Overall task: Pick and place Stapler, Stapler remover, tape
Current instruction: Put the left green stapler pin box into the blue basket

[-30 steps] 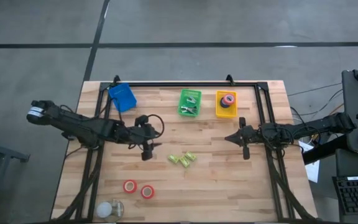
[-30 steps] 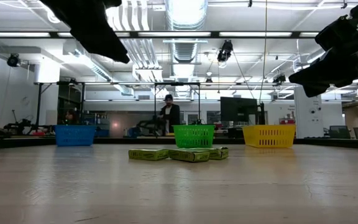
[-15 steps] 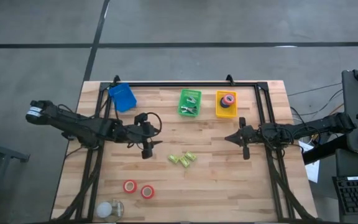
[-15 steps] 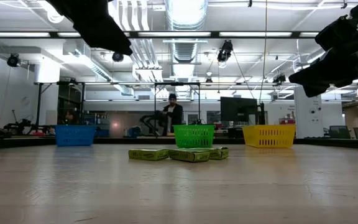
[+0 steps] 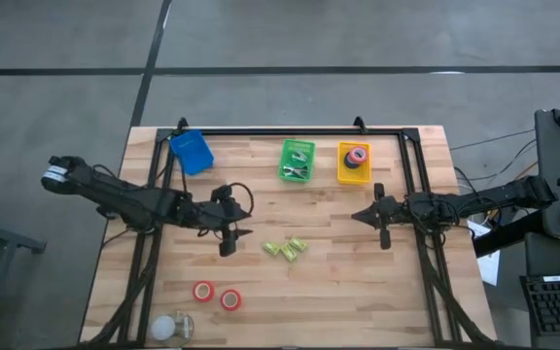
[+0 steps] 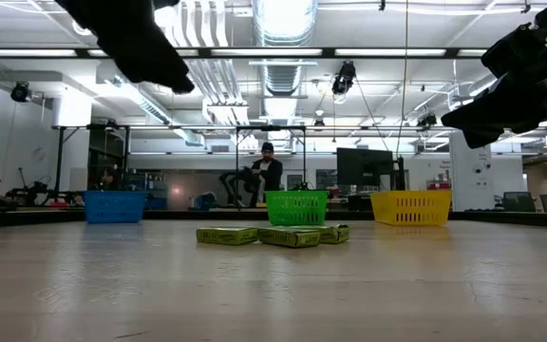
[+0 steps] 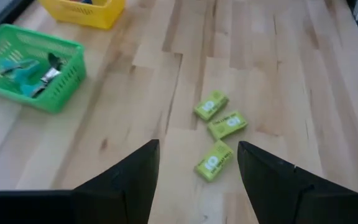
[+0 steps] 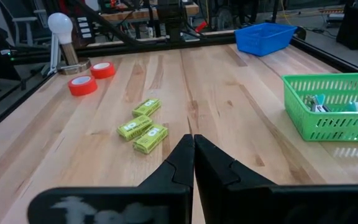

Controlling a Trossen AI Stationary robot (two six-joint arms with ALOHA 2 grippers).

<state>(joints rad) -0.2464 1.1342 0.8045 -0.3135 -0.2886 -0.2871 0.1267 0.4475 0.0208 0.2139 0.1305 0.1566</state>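
The yellow-green box (image 5: 271,248) (image 7: 214,160) nearest to my left gripper is the one nearest the blue basket. Next, my left gripper will close on its long sides.
My left gripper (image 5: 233,226) hovers open above the table's middle left; in its wrist view the fingers frame three small yellow-green boxes (image 7: 219,124) that lie flat on the wood ahead. My right gripper (image 5: 358,216) hangs shut over the middle right, touching nothing. Two red tape rolls (image 5: 203,290) (image 5: 230,298) lie flat near the near-left edge. One red and one dark blue roll sit in the yellow basket (image 5: 354,161). Teal staple removers (image 7: 23,67) lie in the green basket (image 5: 297,160). No stapler shows.
A blue basket (image 5: 191,151) stands at the far left beside the green and yellow ones. A white roundish object (image 5: 168,327) rests at the near-left corner. A black frame rail runs along the far edge and both sides. A person stands in the room beyond.
My left gripper has drifted a little toward the table's near edge, staying open. The boxes and tape rolls have kept their places.
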